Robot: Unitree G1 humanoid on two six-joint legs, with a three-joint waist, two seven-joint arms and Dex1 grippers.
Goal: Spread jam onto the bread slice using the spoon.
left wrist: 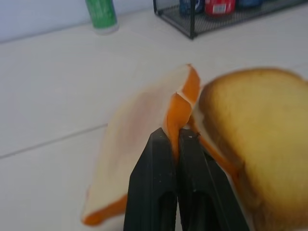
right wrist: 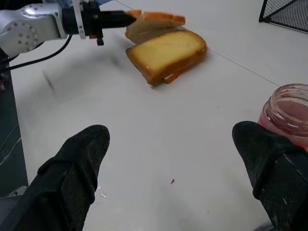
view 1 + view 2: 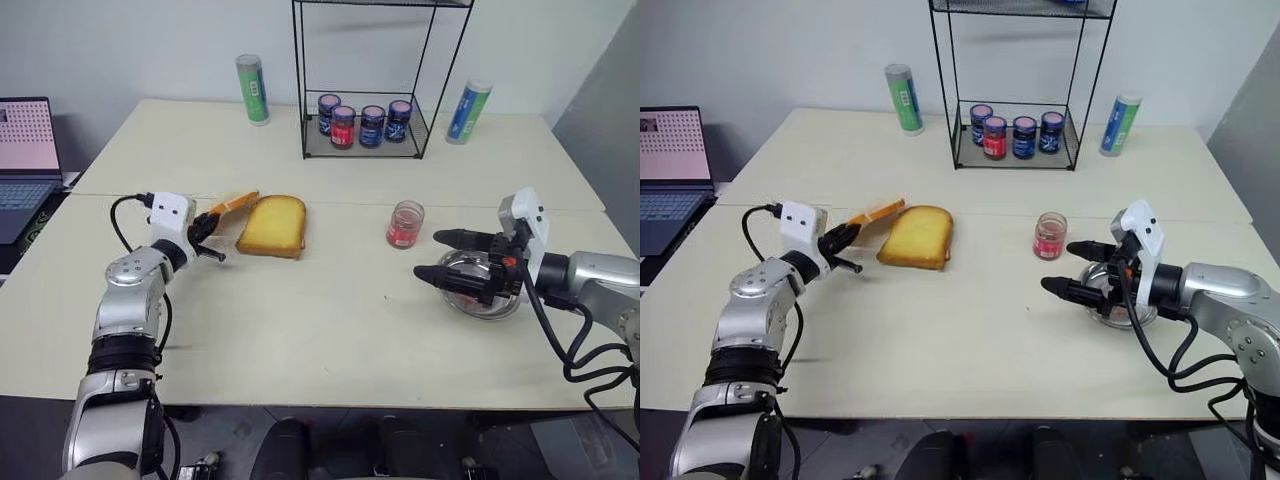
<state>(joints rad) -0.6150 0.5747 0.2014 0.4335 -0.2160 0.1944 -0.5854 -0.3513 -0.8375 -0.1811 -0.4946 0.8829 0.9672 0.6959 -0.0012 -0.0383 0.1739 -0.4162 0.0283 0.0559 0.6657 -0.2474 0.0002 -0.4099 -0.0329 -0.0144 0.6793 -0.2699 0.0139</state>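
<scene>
The robot's left gripper will release the thin bread slice on the bare table (image 3: 371, 289) between the golden bread and the steel dish.
My left gripper (image 3: 218, 222) is shut on the crust edge of the thin bread slice (image 3: 236, 204), which hangs tilted just above the table, beside the thick golden bread. In the left wrist view the black fingers (image 1: 159, 159) pinch the bright orange crust of the slice (image 1: 139, 125). The small glass jar of red jam (image 3: 405, 224) stands open right of centre. My right gripper (image 3: 430, 255) is open and empty, hovering over a round steel dish (image 3: 495, 310) near the jar (image 2: 288, 113). The spoon is hidden.
A thick golden bread piece (image 3: 272, 226) lies right of the held slice. A wire rack (image 3: 310, 130) with several dark jars stands at the back, between a green can (image 3: 253, 88) and a blue-green can (image 3: 468, 110). A laptop (image 3: 25, 160) sits far left.
</scene>
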